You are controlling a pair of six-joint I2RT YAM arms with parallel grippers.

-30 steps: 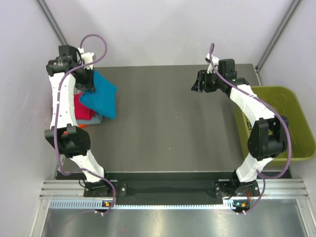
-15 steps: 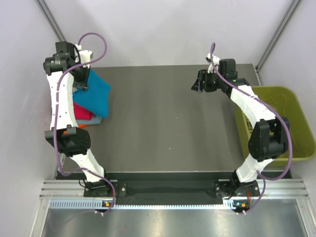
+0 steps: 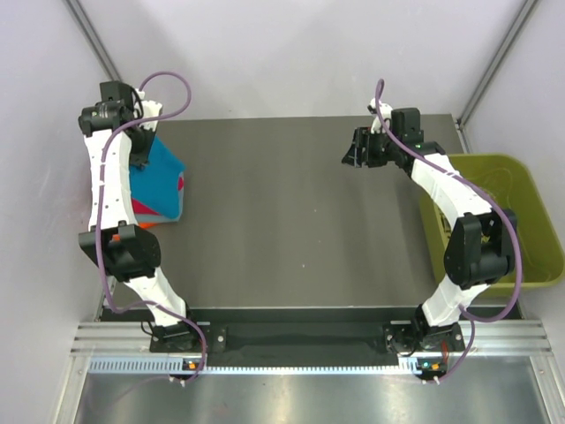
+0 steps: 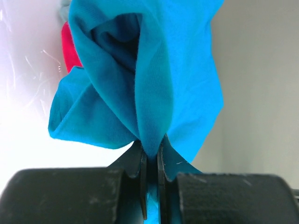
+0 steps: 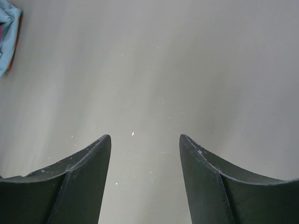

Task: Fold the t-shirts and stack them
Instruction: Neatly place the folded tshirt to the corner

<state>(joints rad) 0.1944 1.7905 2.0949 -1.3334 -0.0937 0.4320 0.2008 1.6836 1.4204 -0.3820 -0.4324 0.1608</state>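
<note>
The robot's left gripper needs to release the teal-blue t-shirt on top of the magenta-red t-shirt (image 3: 136,182), beside the white wall.
My left gripper (image 3: 141,146) (image 4: 152,142) is shut on a fold of the teal-blue t-shirt (image 3: 161,181) (image 4: 154,70), which hangs over the stack at the table's far left. A strip of the magenta-red t-shirt (image 3: 183,182) (image 4: 71,49) shows under it, and a sliver of orange cloth (image 3: 146,224) at the stack's near edge. My right gripper (image 3: 350,150) (image 5: 145,140) hovers open above bare table at the far right, with nothing between its fingers. A pale grey-blue cloth also shows as a small corner (image 5: 8,32) in the right wrist view.
An olive-green plastic bin (image 3: 538,256) stands on the table's right end beside the right arm. The grey table top (image 3: 300,221) lies between the arms. White walls close in on the left and at the back.
My left gripper has carried the teal-blue t-shirt leftward over the stack, and it now covers most of the magenta-red one. The right arm has stayed still.
</note>
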